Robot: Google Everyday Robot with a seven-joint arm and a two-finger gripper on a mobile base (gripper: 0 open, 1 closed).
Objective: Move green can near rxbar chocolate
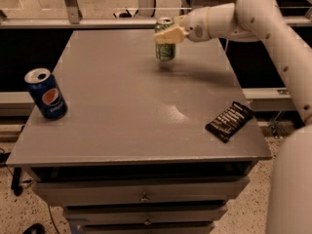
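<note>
I should release the green can upright on the grey table [212, 103] just past the rxbar chocolate's far edge. The green can is now held a little above the table.
The green can [165, 48] is light green with dark markings and a silver top. My gripper [168, 33] is shut on its upper part and holds it a little above the far middle of the grey table [112, 106]. The rxbar chocolate [229, 121], a flat black wrapper with white lettering, lies near the table's right front edge, well to the right and nearer the front than the can. My white arm reaches in from the right.
A blue Pepsi can [45, 93] stands upright at the table's left edge. Drawers [144, 197] sit under the tabletop. A rail and a glass wall run behind the table's far edge.
</note>
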